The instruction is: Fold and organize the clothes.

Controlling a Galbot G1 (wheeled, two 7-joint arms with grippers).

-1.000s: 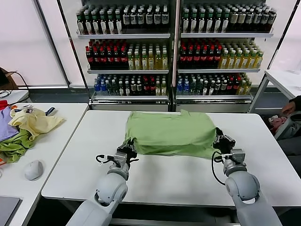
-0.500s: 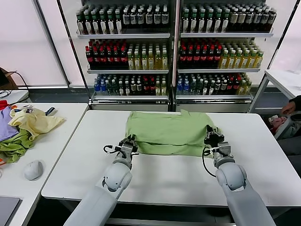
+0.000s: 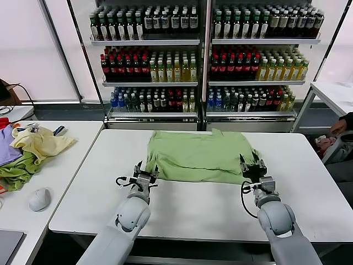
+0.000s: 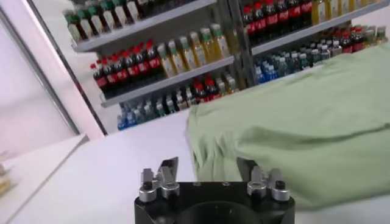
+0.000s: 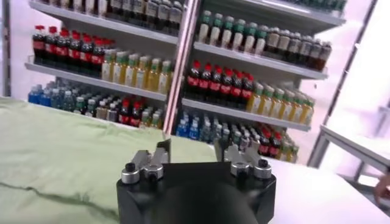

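The light green shirt's far edge lies along the table's far edge, so my grippers should take the shirt's near corners (image 3: 161, 176) and drag it closer before folding from that edge of the shirt.
The light green shirt (image 3: 198, 156) lies folded flat on the far half of the white table (image 3: 193, 205). My left gripper (image 3: 144, 170) is open and empty, just in front of the shirt's near left corner. My right gripper (image 3: 252, 165) is open and empty at the shirt's near right corner. In the left wrist view the open gripper (image 4: 208, 169) faces the shirt's rumpled edge (image 4: 304, 122). In the right wrist view the open gripper (image 5: 192, 152) looks over the shirt's flat surface (image 5: 61, 152). The buttons and printed patch are hidden.
A heap of pale yellow, purple and darker green garments (image 3: 30, 152) and a grey mouse (image 3: 39, 199) lie on the side table to the left. Shelves of bottles (image 3: 204, 55) stand behind. Another table (image 3: 333, 94) and a person's arm (image 3: 339, 128) are at the right.
Both grippers carried the shirt's lifted near edge away from me, let it go and drew back toward me. The shirt now lies flatter.
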